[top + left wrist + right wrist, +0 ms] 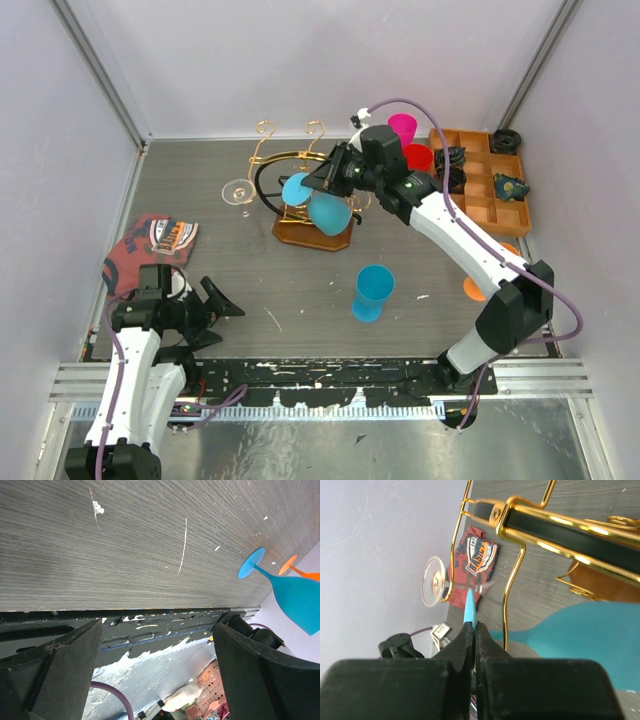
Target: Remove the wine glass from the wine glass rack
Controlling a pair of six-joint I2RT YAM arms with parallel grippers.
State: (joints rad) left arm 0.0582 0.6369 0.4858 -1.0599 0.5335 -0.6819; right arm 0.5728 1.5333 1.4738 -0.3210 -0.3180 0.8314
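The robot's right gripper will set the blue wine glass down between the rack's wooden base and the second blue wine glass (344,281).
The wine glass rack (283,158) is a gold wire frame with a black centre piece (560,532) on a brown wooden base (313,236). A blue wine glass (328,212) hangs on its side among the wires. My right gripper (318,180) is shut on the edge of its flat foot (469,607); the blue bowl (590,635) lies to the right of the fingers. A clear wine glass (238,192) hangs from the rack's left arm and also shows in the right wrist view (434,580). My left gripper (225,305) is open and empty, low over the near left of the table.
A second blue wine glass (373,292) stands on the table's middle and shows in the left wrist view (295,597). An orange glass (478,285) stands by the right arm. An orange compartment tray (490,190), pink cup (403,128) and red cup (418,158) are at the back right. A printed cloth (150,245) lies at the left.
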